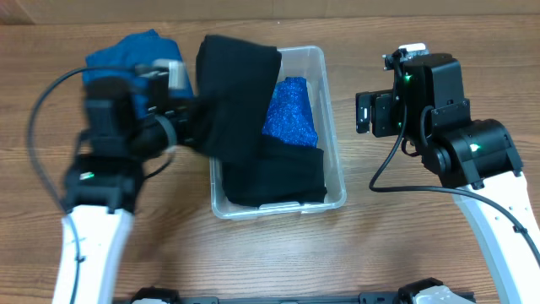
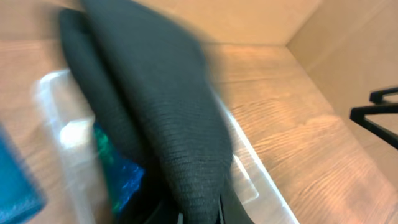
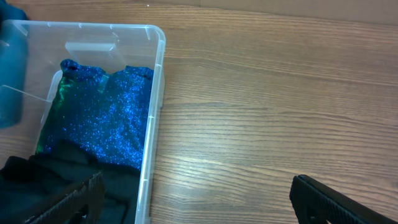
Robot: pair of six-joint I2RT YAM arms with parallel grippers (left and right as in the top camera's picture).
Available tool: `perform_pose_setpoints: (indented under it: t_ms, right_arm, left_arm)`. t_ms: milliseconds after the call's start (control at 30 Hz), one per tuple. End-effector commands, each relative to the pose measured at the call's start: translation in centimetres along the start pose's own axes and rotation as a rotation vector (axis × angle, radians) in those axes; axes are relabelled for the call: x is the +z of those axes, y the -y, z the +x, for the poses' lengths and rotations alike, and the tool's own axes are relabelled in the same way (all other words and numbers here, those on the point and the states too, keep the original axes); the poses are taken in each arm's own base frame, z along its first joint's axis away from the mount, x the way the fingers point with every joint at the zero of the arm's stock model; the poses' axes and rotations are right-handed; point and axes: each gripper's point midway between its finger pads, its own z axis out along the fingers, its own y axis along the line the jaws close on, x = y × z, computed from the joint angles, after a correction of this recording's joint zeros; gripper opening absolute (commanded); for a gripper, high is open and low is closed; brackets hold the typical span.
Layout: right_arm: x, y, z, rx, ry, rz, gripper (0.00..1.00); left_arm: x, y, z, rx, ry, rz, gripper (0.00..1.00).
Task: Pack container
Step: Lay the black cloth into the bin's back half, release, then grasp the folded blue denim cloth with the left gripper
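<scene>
My left gripper needs to release its black cloth onto the sparkly blue cloth (image 1: 285, 114) inside the clear plastic container.
The clear plastic container (image 1: 334, 160) stands mid-table. Inside lie a sparkly blue cloth (image 1: 291, 110) and a black cloth (image 1: 287, 177) at the front end. My left gripper (image 1: 190, 122) is shut on another black cloth (image 1: 236, 93) and holds it over the container's left rim, so it drapes partly inside. In the left wrist view this cloth (image 2: 168, 112) fills the middle, pinched between the fingers (image 2: 199, 213), with the container rim (image 2: 249, 155) beside it. My right gripper (image 1: 364, 111) is open and empty, right of the container; its fingers (image 3: 199, 205) hang above the bare table.
A plain blue cloth (image 1: 126, 52) lies on the table at the back left, behind the left arm. The right wrist view shows the sparkly blue cloth (image 3: 106, 118) and black cloth (image 3: 37, 174) inside. Bare wooden table (image 3: 267, 112) lies right of the container.
</scene>
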Motion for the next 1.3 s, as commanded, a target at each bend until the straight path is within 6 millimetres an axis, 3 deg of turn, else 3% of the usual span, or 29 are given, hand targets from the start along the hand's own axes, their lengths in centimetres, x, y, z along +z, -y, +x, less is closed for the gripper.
perform_pose_setpoints:
  t_ms: [0, 167, 267, 433, 633, 733, 833, 867, 933, 1000, 1033, 1133, 1267]
  right_arm:
    - [-0.7, 0.4, -0.6, 0.019, 0.028, 0.012, 1.0]
    - [-0.7, 0.4, -0.5, 0.032, 0.025, 0.013, 1.0]
    - [-0.7, 0.4, -0.5, 0.032, 0.025, 0.013, 1.0]
    - [-0.7, 0.4, -0.5, 0.033, 0.025, 0.013, 1.0]
    - [-0.7, 0.4, -0.5, 0.032, 0.025, 0.013, 1.0]
    - [-0.7, 0.4, -0.7, 0.033, 0.03, 0.013, 1.0]
    - [-0.7, 0.4, -0.7, 0.033, 0.03, 0.013, 1.0]
    - [-0.7, 0.4, -0.7, 0.033, 0.03, 0.015, 1.0]
    - [-0.7, 1.9, -0.8, 0.069, 0.037, 0.069, 1.0]
    - [-0.6, 4.6, -0.8, 0.179, 0.038, 0.116, 1.0]
    - [-0.6, 5.6, -0.7, 0.206, 0.033, 0.118, 1.0]
    - [-0.7, 9.1, -0.3, 0.308, 0.027, 0.145, 1.0]
    - [-0.9, 12.4, 0.2, 0.415, 0.027, 0.138, 1.0]
  left_arm:
    - [5.2, 3.0, 0.3, 0.019, 0.006, -0.04, 0.04]
    - [12.3, 2.2, 3.4, -0.156, -0.067, -0.056, 0.04]
    - [14.8, 0.5, 4.4, -0.226, -0.075, -0.098, 0.04]
    - [15.4, -0.5, 3.9, -0.263, -0.036, -0.142, 0.04]
    - [15.6, 0.2, 4.1, -0.313, -0.035, -0.13, 0.04]
    - [16.3, 0.9, 5.4, -0.309, -0.072, -0.124, 0.04]
    - [18.0, 0.1, 7.7, -0.318, -0.133, -0.14, 0.04]
    - [18.3, 0.0, 8.1, -0.32, -0.144, -0.142, 0.11]
    - [18.6, 0.0, 8.6, -0.324, -0.163, -0.131, 0.5]
    - [18.5, 0.0, 8.5, -0.308, -0.163, -0.129, 0.94]
    - [18.5, -0.1, 8.5, -0.299, -0.162, -0.129, 1.0]
    - [17.8, -0.6, 8.1, -0.281, -0.164, -0.134, 1.0]
    - [13.7, -2.5, 4.9, -0.216, -0.108, -0.179, 1.0]
